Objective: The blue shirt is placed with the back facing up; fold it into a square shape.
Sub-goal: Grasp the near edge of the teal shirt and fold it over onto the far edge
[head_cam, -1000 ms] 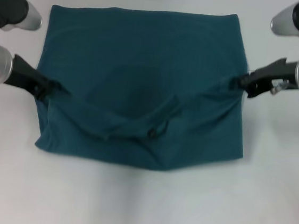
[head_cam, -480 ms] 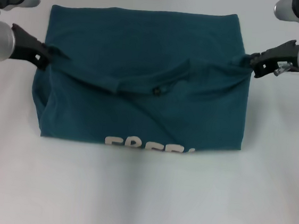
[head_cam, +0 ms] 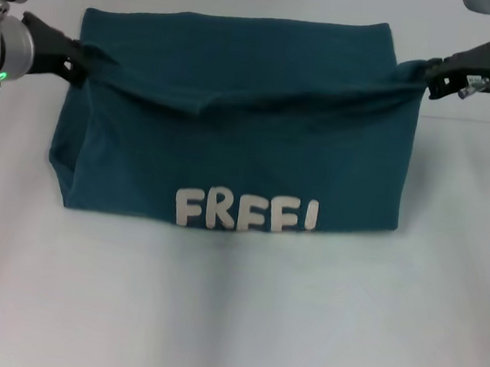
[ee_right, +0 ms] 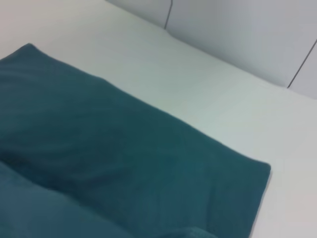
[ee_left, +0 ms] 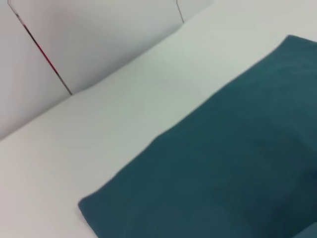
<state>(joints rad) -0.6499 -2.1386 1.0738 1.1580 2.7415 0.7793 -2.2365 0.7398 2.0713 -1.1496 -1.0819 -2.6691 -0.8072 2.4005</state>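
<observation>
Next, my right gripper lets go of the blue shirt's raised edge, setting it on its flat far part, inward from the shirt's side edge (head_cam: 349,95) (ee_right: 181,211).
The blue shirt (head_cam: 236,104) lies on the white table, its near part lifted and hanging as a sheet with white "FREE!" lettering (head_cam: 246,212) facing me. My left gripper (head_cam: 76,58) is shut on the shirt's left edge, held above the table at the far left. My right gripper (head_cam: 427,77) is shut on the shirt's right edge at the far right. The raised edge sags between them. The flat far part of the shirt shows in the left wrist view (ee_left: 223,168) and in the right wrist view (ee_right: 109,153).
The white table (head_cam: 230,322) spreads in front of the shirt and to both sides. A pale wall with panel seams (ee_left: 44,59) stands behind the table's far edge.
Both grippers have carried the shirt's near edge up and toward the far side. The folded part rose, and the "FREE!" lettering has come partly into view, its bottom still hidden.
</observation>
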